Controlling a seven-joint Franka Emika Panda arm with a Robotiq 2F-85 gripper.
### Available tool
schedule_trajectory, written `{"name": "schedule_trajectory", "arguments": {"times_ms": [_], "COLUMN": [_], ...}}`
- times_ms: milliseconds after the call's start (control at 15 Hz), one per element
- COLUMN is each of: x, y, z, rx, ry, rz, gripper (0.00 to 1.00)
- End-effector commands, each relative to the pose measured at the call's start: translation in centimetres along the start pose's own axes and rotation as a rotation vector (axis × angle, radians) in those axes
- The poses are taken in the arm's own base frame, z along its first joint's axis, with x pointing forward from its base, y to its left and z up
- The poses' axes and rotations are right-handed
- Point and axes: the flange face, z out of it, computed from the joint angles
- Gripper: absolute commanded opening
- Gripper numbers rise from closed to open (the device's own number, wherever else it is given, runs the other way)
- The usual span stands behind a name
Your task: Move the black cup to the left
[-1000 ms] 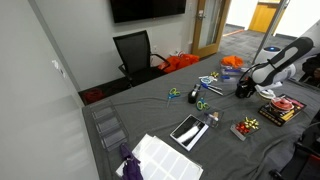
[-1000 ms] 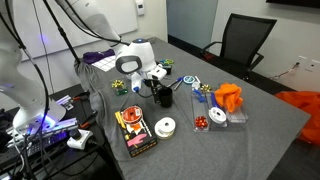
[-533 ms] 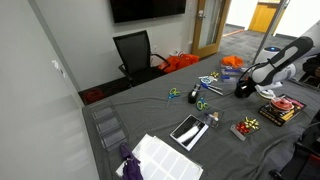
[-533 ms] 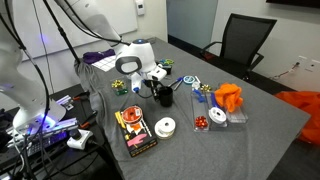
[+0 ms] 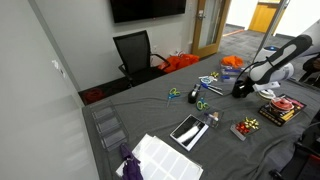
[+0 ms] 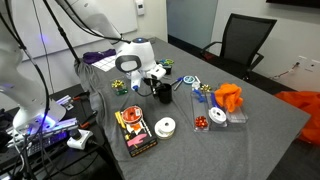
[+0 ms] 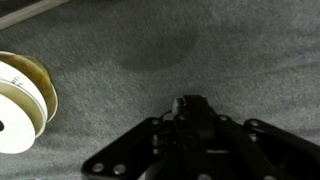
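Observation:
I need to use my gripper to set the black cup down on the grey tablecloth point(image 5: 230, 104) between the green scissors and the white tape roll.
The black cup point(image 5: 241, 91) point(image 6: 164, 96) is in my gripper beside the white robot wrist in both exterior views. My gripper point(image 6: 157, 86) point(image 5: 244, 84) holds it, and its dark fingers merge with the cup's rim. In the wrist view the gripper point(image 7: 190, 104) shows its two fingers drawn together into one dark mass, apparently pinching the cup's wall. The cup's body cannot be told apart there.
A white tape roll point(image 7: 18, 100) point(image 6: 166, 126) lies close by, with a black patterned box point(image 6: 134, 131) next to it. An orange cloth point(image 6: 229, 97) and a clear container point(image 6: 213, 117) sit beyond the cup. Scissors point(image 5: 201, 103), a tablet point(image 5: 188, 130) and a chair point(image 5: 135, 55) are farther off.
The gripper's fingers have closed at the cup. The arm and cup have shifted very slightly.

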Motion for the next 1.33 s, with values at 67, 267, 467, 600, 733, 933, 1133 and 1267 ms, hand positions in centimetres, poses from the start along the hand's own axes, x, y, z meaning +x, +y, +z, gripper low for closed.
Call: {"name": "schedule_trajectory", "arguments": {"times_ms": [67, 267, 467, 600, 733, 933, 1133, 1267], "x": [-0.3, -0.8, -2.1, -3.3, -4.5, -6.4, -8.0, -9.1], "y": [-1.9, -4.2, -7.1, -9.0, -10.5, -11.8, -12.3, -12.3], "z": [-3.4, -4.4, -5.0, -5.2, -5.2, -5.0, -4.5, -4.2], "rx": [0.041, 0.042, 0.055, 0.067, 0.077, 0.079, 0.078, 0.077], "ry": [0.011, 0.023, 0.023, 0.023, 0.017, -0.007, -0.034, -0.046], "rz": [0.042, 0.068, 0.029, -0.024, -0.075, -0.132, -0.179, -0.211], "gripper": [0.04, 0.04, 0.04, 0.04, 0.04, 0.04, 0.04, 0.04]}}
